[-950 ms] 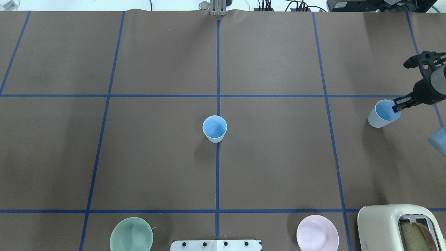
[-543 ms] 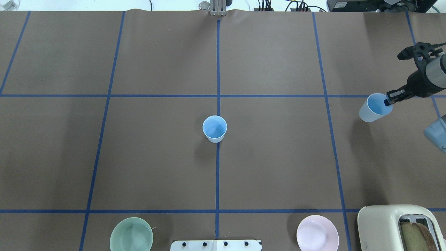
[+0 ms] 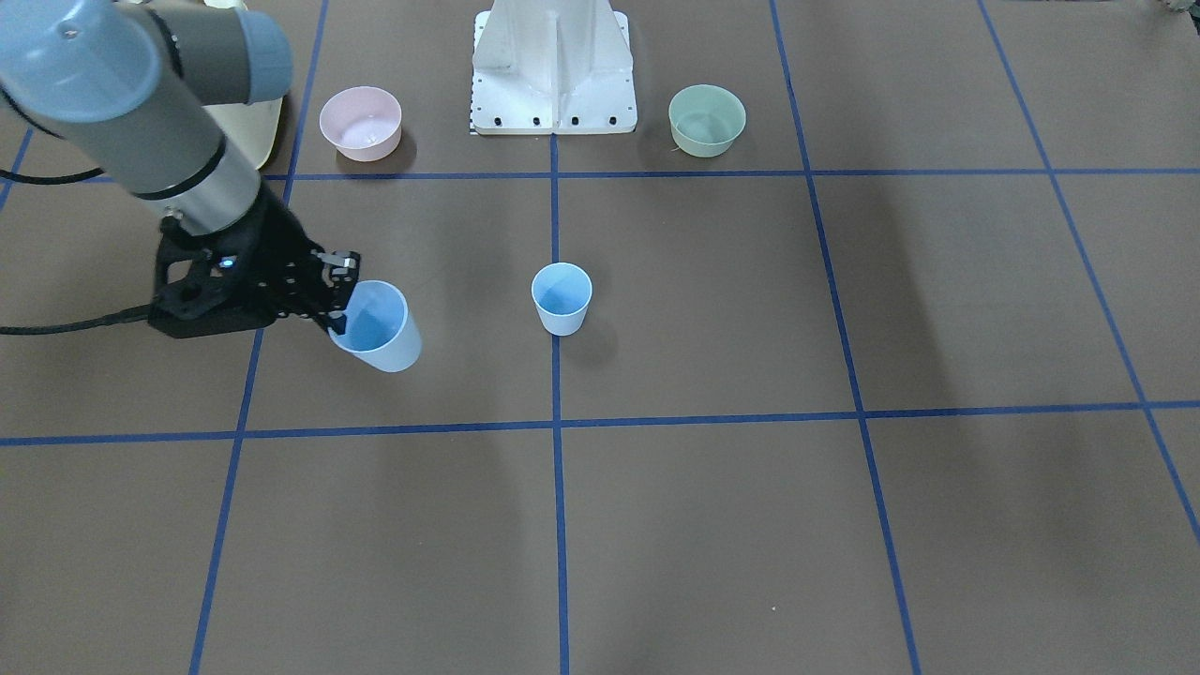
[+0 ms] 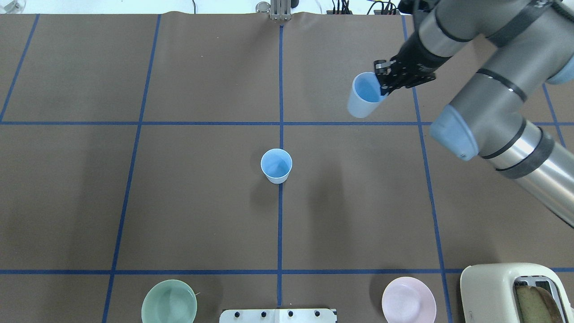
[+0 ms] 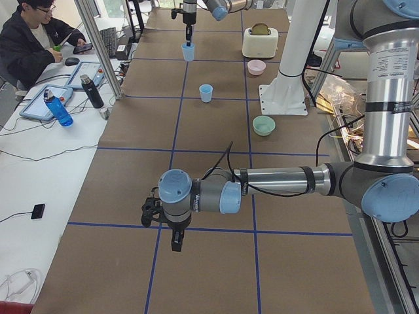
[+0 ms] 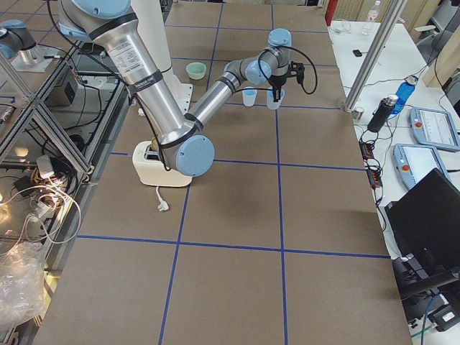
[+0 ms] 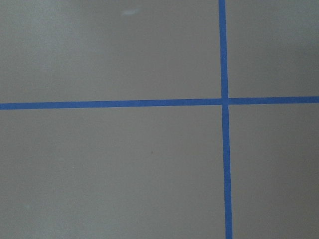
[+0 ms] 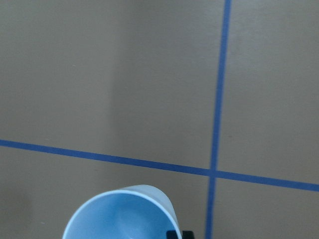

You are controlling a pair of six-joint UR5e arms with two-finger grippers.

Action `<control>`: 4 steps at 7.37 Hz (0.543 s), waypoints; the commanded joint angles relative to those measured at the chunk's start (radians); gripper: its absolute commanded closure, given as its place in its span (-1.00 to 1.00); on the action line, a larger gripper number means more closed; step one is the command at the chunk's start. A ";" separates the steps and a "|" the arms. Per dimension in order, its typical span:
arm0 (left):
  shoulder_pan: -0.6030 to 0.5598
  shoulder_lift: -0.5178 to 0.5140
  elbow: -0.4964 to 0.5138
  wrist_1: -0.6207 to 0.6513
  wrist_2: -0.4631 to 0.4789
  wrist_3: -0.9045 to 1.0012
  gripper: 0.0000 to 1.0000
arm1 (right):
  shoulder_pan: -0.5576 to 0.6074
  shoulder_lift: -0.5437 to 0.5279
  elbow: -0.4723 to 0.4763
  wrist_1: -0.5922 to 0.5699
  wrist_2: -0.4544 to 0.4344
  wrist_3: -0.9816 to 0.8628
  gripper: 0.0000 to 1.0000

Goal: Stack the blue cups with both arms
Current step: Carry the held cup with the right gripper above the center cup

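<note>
The held blue cup will leave my right gripper inside the blue cup standing upright on the centre line [image 3: 560, 294].
One blue cup [image 4: 276, 165] stands upright on the centre line of the table; it also shows in the front view [image 3: 562, 298]. My right gripper [image 4: 382, 88] is shut on the rim of the second blue cup [image 4: 363, 98] and holds it tilted above the table, to the right of and beyond the standing cup. The held cup also shows in the front view [image 3: 378, 329] and at the bottom of the right wrist view [image 8: 119, 214]. My left gripper [image 5: 176, 240] shows only in the exterior left view, low over bare table, far from both cups; I cannot tell whether it is open or shut.
A green bowl [image 4: 169, 307] and a pink bowl [image 4: 408, 305] sit near the robot's side, either side of the white base mount [image 4: 278, 315]. A cream toaster [image 4: 497, 291] with bread stands at the near right corner. Blue tape lines cross the brown table.
My right arm has swung in from the table's right edge, carrying the cup left and farther away. The standing cup has not moved.
</note>
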 commanded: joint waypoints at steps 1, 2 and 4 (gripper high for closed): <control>0.000 0.003 0.000 0.000 -0.001 0.000 -0.96 | -0.173 0.140 -0.009 -0.131 -0.165 0.173 1.00; 0.000 0.004 0.001 0.000 -0.003 0.000 -0.96 | -0.228 0.227 -0.022 -0.282 -0.216 0.191 1.00; 0.000 0.015 0.000 -0.003 -0.007 0.000 -0.96 | -0.309 0.303 -0.110 -0.296 -0.288 0.288 1.00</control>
